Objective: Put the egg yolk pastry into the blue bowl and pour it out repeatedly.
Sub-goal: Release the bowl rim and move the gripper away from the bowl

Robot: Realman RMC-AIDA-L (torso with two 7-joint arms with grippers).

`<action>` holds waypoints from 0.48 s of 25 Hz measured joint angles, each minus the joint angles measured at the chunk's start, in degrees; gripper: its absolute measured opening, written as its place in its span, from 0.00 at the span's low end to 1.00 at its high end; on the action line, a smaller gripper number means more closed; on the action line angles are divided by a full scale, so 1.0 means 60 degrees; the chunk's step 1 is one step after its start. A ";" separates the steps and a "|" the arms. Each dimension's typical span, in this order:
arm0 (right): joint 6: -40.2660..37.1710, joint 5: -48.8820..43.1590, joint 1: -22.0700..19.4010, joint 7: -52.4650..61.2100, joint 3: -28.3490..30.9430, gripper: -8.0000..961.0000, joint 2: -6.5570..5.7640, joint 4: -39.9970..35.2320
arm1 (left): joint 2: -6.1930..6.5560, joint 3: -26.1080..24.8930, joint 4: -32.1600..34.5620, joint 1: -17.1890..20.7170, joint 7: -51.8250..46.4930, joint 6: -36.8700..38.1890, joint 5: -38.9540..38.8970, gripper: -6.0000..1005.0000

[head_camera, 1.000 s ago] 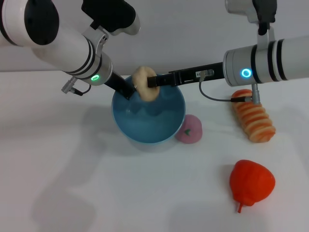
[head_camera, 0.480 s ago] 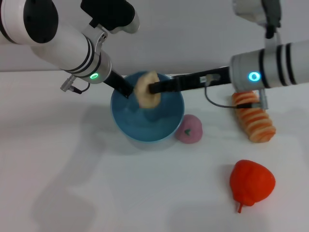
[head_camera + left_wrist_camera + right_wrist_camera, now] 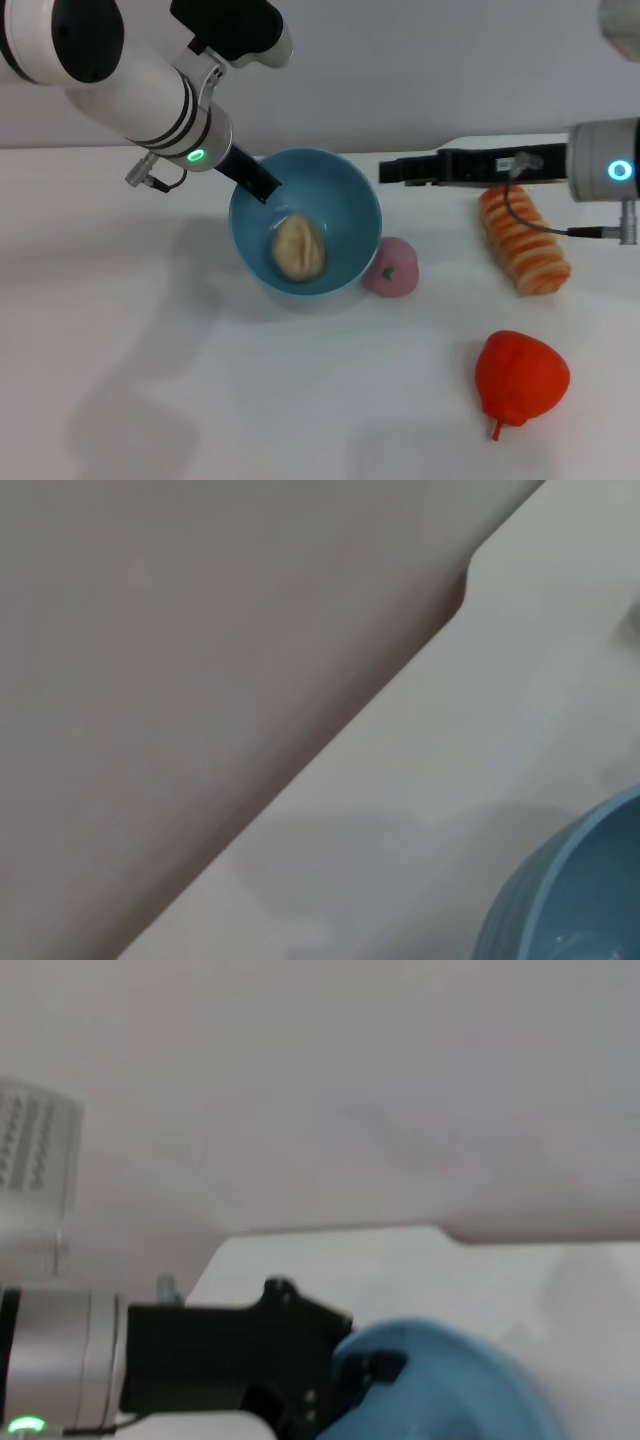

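Observation:
Next, my left gripper releases the blue bowl on the white table, a small gap (image 3: 281, 284) beside the pink bun.
The egg yolk pastry (image 3: 298, 248), a pale beige lump, lies on the bottom of the blue bowl (image 3: 345, 205), which my left gripper holds up above the white table. My left gripper (image 3: 262, 187) is shut on the bowl's far-left rim; the right wrist view shows this black left gripper (image 3: 335, 1370) at the edge of the blue bowl (image 3: 450, 1385). My right gripper (image 3: 385, 172) hovers to the right of the bowl at rim height, open and holding nothing. The left wrist view catches only a slice of the blue bowl (image 3: 570, 900).
A pink bun (image 3: 392, 268) lies on the table, partly hidden by the bowl's right side. A long orange-striped bread (image 3: 522, 240) lies farther right under the right arm. A red strawberry-shaped toy (image 3: 520, 378) sits at the front right. The table's back edge meets a grey wall.
The right gripper let go of the pastry, which dropped into the bowl, and then pulled back to the right. The left gripper kept its hold on the rim.

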 joint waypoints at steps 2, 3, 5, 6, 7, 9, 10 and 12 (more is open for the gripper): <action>0.0082 -0.0002 -0.0228 -0.0091 0.0107 0.51 0.0002 -0.0259 | 0.0000 0.0001 -0.0058 -0.0028 -0.0004 -0.0240 0.0001 0.01; 0.0168 -0.0018 -0.0326 -0.0223 0.0176 0.51 0.0003 -0.0343 | 0.0000 0.0001 -0.0058 -0.0028 -0.0004 -0.0240 0.0001 0.01; 0.0386 -0.0042 -0.0486 -0.0627 0.0328 0.51 -0.0009 -0.0412 | 0.0001 -0.0072 -0.0184 -0.0104 -0.0070 -0.0692 0.0008 0.01; 0.0497 -0.0050 -0.0546 -0.0867 0.0429 0.51 -0.0027 -0.0417 | 0.0000 -0.0176 -0.0275 -0.0195 -0.0176 -0.1014 0.0015 0.01; 0.0591 -0.0056 -0.0595 -0.1096 0.0543 0.51 -0.0054 -0.0424 | 0.0005 -0.0324 -0.0368 -0.0317 -0.0337 -0.1411 0.0041 0.01; 0.0703 -0.0064 -0.0645 -0.1502 0.0783 0.51 -0.0128 -0.0429 | 0.0012 -0.0428 -0.0435 -0.0382 -0.0416 -0.1644 0.0050 0.01; 0.0739 -0.0068 -0.0655 -0.1636 0.0875 0.51 -0.0172 -0.0431 | 0.0017 -0.0592 -0.0542 -0.0476 -0.0500 -0.2005 0.0054 0.01; 0.0768 -0.0086 -0.0663 -0.1908 0.0970 0.51 -0.0279 -0.0427 | 0.0018 -0.0813 -0.0697 -0.0600 -0.0572 -0.2449 0.0053 0.00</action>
